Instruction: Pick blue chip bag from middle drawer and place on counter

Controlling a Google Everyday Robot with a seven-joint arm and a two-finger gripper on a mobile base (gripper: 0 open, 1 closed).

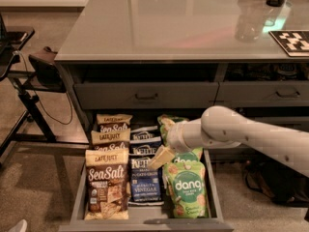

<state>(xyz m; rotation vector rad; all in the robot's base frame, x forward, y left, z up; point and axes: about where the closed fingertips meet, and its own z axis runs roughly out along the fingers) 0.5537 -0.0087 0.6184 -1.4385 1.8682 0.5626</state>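
Note:
The front blue chip bag is in the middle row. My gripper should go to the top edge (pixel 144 159) of that bag next and close there.
The middle drawer (pixel 78 201) is pulled open below the counter (pixel 169 23). It holds three rows of snack bags. The blue chip bags stand in the middle row, and the front one (pixel 146 181) reads "Sea Salt & Vinegar". My gripper (pixel 162 140) reaches in from the right on a pale arm. It hangs just above the blue row, at the boundary with the green bags. It is open and empty. One pale finger (pixel 161 156) points down-left onto the upper right corner of the front blue bag.
Tan SeaSalt bags (pixel 107 185) fill the left row and green dang bags (pixel 186 190) the right row. Closed upper drawers with dark handles (pixel 145 96) sit above. A black stand (pixel 29 81) is at the left. A marker tag (pixel 292 41) and a dark cup (pixel 248 25) are on the counter.

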